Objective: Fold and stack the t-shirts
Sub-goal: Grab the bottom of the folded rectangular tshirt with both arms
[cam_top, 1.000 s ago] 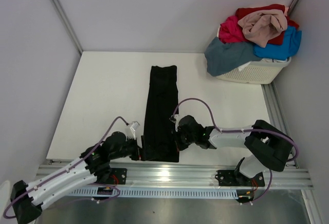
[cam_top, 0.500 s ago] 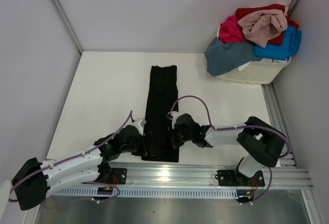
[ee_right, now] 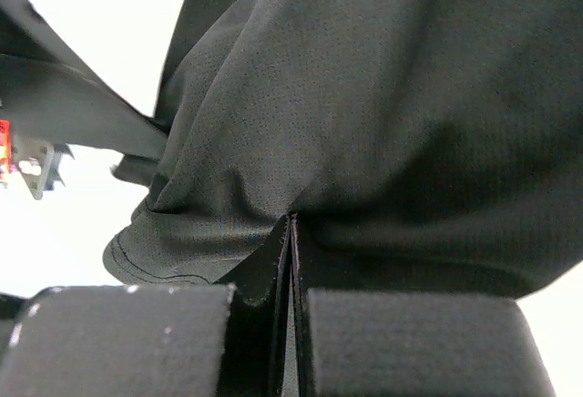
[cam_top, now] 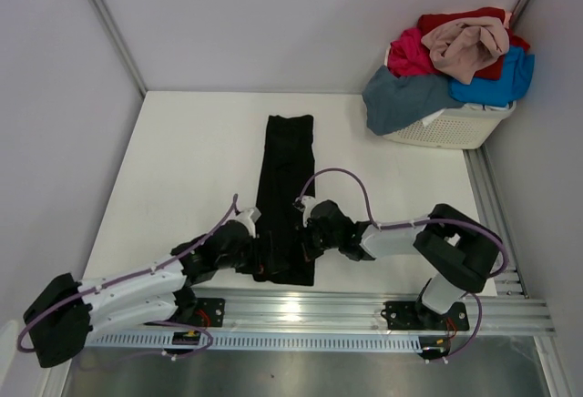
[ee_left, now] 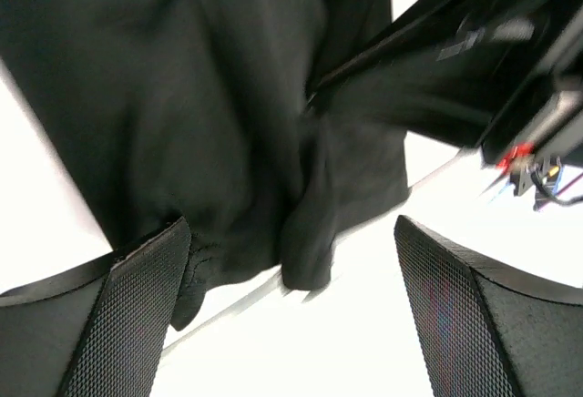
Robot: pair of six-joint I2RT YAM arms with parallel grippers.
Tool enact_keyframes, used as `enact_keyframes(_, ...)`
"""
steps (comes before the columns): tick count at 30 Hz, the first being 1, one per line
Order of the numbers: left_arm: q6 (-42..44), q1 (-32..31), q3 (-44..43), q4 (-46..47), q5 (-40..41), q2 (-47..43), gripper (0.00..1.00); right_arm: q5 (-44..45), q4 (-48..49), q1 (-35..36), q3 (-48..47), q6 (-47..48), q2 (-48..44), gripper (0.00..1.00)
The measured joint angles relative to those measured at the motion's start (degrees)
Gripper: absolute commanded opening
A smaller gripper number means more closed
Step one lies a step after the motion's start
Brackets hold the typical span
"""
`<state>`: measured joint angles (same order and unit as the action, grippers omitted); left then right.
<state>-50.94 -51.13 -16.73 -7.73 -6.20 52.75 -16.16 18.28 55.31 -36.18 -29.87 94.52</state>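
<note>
My right gripper is pinching the black t-shirt's bunched near end in from its corner. It should open before both of my grippers take the near corners (cam_top: 311, 281).
A black t-shirt (cam_top: 288, 169) lies folded into a long narrow strip down the middle of the white table. Its near end is bunched between my two grippers. My left gripper (cam_top: 261, 253) is at that end's left edge. In the left wrist view it (ee_left: 291, 233) stands wide open, with the cloth (ee_left: 182, 96) between and beyond its fingers (ee_left: 137, 315). My right gripper (cam_top: 302, 240) is at the right edge. In the right wrist view it (ee_right: 291, 233) is shut on a pinch of the black cloth (ee_right: 410, 96).
A white slotted basket (cam_top: 460, 128) stands at the back right corner. Slate grey-blue (cam_top: 401, 96), bright blue (cam_top: 506, 83), magenta (cam_top: 410, 51), beige-pink (cam_top: 465, 46) and red (cam_top: 455, 22) shirts are heaped in it. An aluminium rail (cam_top: 364, 304) runs along the near edge.
My left gripper has moved right, from beside the shirt onto its near left edge. My right gripper has shifted slightly left, and the shirt's near end has bunched narrower.
</note>
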Motion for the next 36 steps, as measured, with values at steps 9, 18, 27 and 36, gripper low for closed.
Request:
enact_keyframes(9, 1.03, 0.0, -2.89, -16.04, 1.99, -12.24, 0.97, 5.86, -11.13, -0.35, -1.55, 5.18, -4.94, 0.0)
enact_keyframes(18, 2.14, 0.0, -4.61, -21.35, 2.05, -19.06, 0.99, 6.82, -14.71, -0.96, -2.16, 6.34, -11.02, 0.48)
enact_keyframes(27, 0.81, 0.0, -3.43, -20.85, 2.21, -21.92, 0.99, 7.41, -15.28, -1.05, 3.63, 3.96, -23.34, 0.76)
enact_keyframes(36, -2.21, 0.0, 1.68, -21.27, 3.45, -20.5, 0.99, 8.22, -16.11, -1.09, 16.11, -3.69, -32.63, 0.76)
